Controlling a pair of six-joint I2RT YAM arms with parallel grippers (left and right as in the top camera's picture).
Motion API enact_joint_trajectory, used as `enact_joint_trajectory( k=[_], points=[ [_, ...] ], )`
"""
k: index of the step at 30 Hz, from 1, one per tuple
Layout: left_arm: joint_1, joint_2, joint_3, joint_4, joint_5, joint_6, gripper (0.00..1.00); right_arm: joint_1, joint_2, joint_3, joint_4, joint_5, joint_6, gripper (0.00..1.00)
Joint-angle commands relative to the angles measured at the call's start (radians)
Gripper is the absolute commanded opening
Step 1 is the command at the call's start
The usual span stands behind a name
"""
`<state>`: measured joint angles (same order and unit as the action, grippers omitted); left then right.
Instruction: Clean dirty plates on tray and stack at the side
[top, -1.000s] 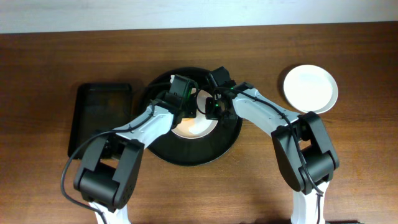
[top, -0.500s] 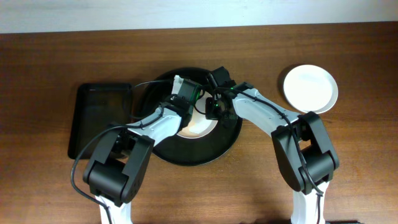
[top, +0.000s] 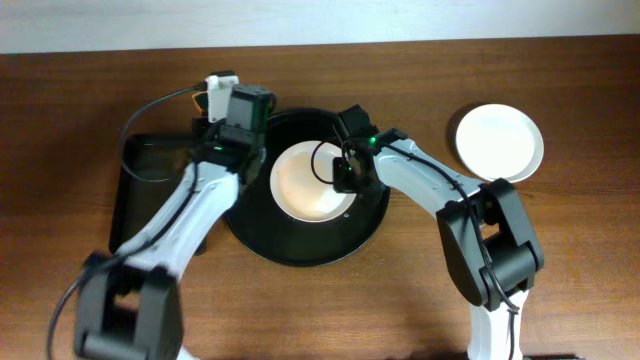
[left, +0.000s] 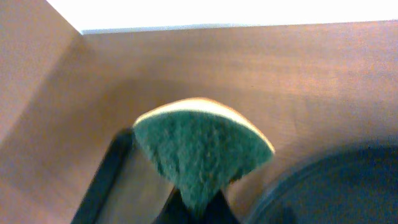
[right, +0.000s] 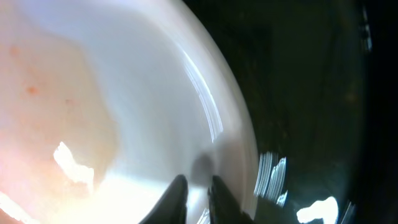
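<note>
My right gripper should open its shut fingers, which rest on the inside of the white plate, and pinch the white plate's rim (right: 244, 155) before stacking the plate.
A white plate (top: 308, 182) with faint orange stains lies in the round black tray (top: 300, 245); it fills the right wrist view (right: 124, 93). My right gripper (top: 345, 172) is shut, its fingertips (right: 198, 186) resting on the plate's inner wall near its right rim. My left gripper (top: 232, 108) is raised over the tray's far left edge, shut on a green sponge with a yellow back (left: 202, 152). A clean white plate (top: 498, 142) sits on the table at the right.
A black rectangular tray (top: 160, 190) lies left of the round tray; its edge shows in the left wrist view (left: 106, 186), with the round tray's rim (left: 336, 186) at lower right. The table's far edge meets a white wall.
My left gripper has lifted off the plate and swung up and to the left with the sponge, uncovering the plate. The right gripper has stayed at the plate's right rim.
</note>
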<state>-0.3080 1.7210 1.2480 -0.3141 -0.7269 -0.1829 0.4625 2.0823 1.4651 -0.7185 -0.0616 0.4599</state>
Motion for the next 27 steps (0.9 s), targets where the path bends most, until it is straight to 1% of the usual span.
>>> enact_joint_trajectory(
  k=[1, 2, 4, 5, 7, 8, 9, 11, 12, 15, 17, 19, 20, 22, 25, 27],
  points=[
    [0.064, -0.136, 0.007, -0.18, 0.32, -0.079, 0.0, -0.011, -0.047, 0.17, -0.103, -0.019, -0.133, 0.41],
    [0.087, -0.144, 0.007, -0.237, 0.387, -0.079, 0.0, -0.011, -0.054, 0.218, -0.163, -0.012, -0.153, 0.54],
    [0.14, -0.143, 0.007, -0.35, 0.488, -0.082, 0.01, -0.015, -0.056, 0.274, -0.248, -0.002, -0.176, 0.72],
    [0.175, -0.143, 0.006, -0.406, 0.536, -0.082, 0.01, -0.021, -0.056, 0.277, -0.278, 0.013, -0.175, 0.77],
    [0.237, -0.143, 0.006, -0.476, 0.584, -0.082, 0.01, -0.032, -0.045, 0.264, -0.331, 0.056, -0.175, 0.77],
    [0.266, -0.143, 0.005, -0.491, 0.585, -0.081, 0.01, -0.038, -0.034, 0.237, -0.336, 0.063, -0.175, 0.75],
    [0.29, -0.143, 0.002, -0.499, 0.585, -0.081, 0.01, -0.042, -0.024, 0.209, -0.332, 0.063, -0.175, 0.71],
    [0.313, -0.143, 0.002, -0.511, 0.586, -0.082, 0.01, -0.045, -0.011, 0.142, -0.284, 0.062, -0.171, 0.66],
    [0.318, -0.143, 0.0, -0.51, 0.586, -0.082, 0.01, -0.045, -0.01, 0.087, -0.217, 0.061, -0.171, 0.63],
    [0.318, -0.143, 0.0, -0.51, 0.586, -0.082, 0.01, -0.044, -0.01, -0.025, -0.06, 0.061, -0.171, 0.49],
    [0.318, -0.143, 0.0, -0.512, 0.586, -0.082, 0.01, -0.044, -0.01, -0.105, 0.058, 0.046, -0.164, 0.44],
    [0.318, -0.143, 0.0, -0.513, 0.586, -0.082, 0.01, -0.044, -0.01, -0.147, 0.137, 0.028, -0.164, 0.41],
    [0.318, -0.143, 0.0, -0.513, 0.586, -0.082, 0.01, -0.044, -0.01, -0.154, 0.155, 0.028, -0.164, 0.3],
    [0.318, -0.143, -0.001, -0.514, 0.585, -0.082, 0.02, -0.044, -0.011, -0.15, 0.163, 0.029, -0.164, 0.05],
    [0.318, -0.143, -0.001, -0.516, 0.586, -0.082, 0.02, -0.045, -0.018, -0.085, 0.131, 0.086, -0.181, 0.04],
    [0.318, -0.143, -0.001, -0.518, 0.585, -0.082, 0.08, -0.045, -0.044, 0.034, 0.04, 0.225, -0.214, 0.04]
  ],
)
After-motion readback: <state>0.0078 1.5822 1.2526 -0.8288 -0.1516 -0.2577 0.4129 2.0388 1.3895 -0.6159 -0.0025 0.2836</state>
